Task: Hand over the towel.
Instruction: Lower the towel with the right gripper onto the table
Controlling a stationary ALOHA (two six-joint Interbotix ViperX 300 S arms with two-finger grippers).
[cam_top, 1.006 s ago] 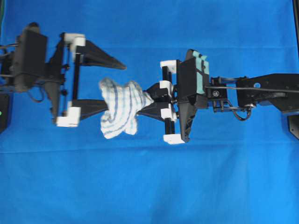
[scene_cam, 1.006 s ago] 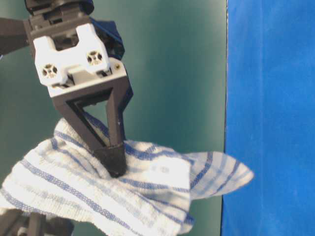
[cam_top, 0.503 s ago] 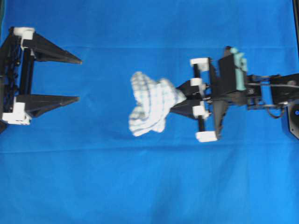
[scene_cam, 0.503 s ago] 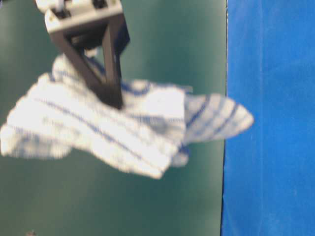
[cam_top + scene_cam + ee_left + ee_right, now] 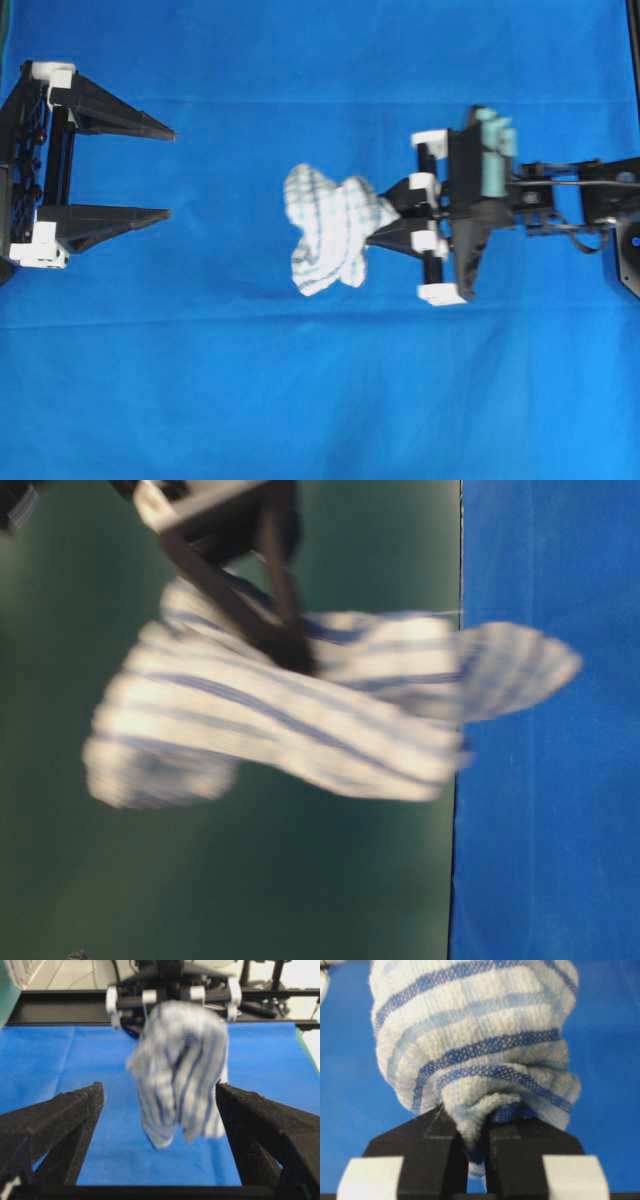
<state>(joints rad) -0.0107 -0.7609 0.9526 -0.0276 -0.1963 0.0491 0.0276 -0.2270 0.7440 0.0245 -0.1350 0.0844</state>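
Note:
Next, my right gripper lets go of the towel on the blue sheet, about midway (image 5: 290, 239) between my grippers.
The towel (image 5: 328, 228) is a small white cloth with blue check stripes. It hangs bunched from my right gripper (image 5: 382, 223), which is shut on one end of it above the blue sheet. In the right wrist view the towel (image 5: 475, 1035) fills the space ahead, pinched between the black fingers (image 5: 432, 1147). My left gripper (image 5: 168, 173) is open and empty at the far left, well apart from the towel. In the left wrist view the towel (image 5: 179, 1067) hangs ahead of the two wide-apart fingers (image 5: 70, 1115). In the table-level view the towel (image 5: 300, 715) is blurred.
The large plain blue sheet (image 5: 320, 400) covers the whole table. A green wall (image 5: 300, 880) fills the left of the table-level view. The right arm's base (image 5: 625, 240) sits at the right edge.
The left gripper has pulled back to the far left, open, away from the towel. The right gripper has drawn back right with the towel, which now swings a little.

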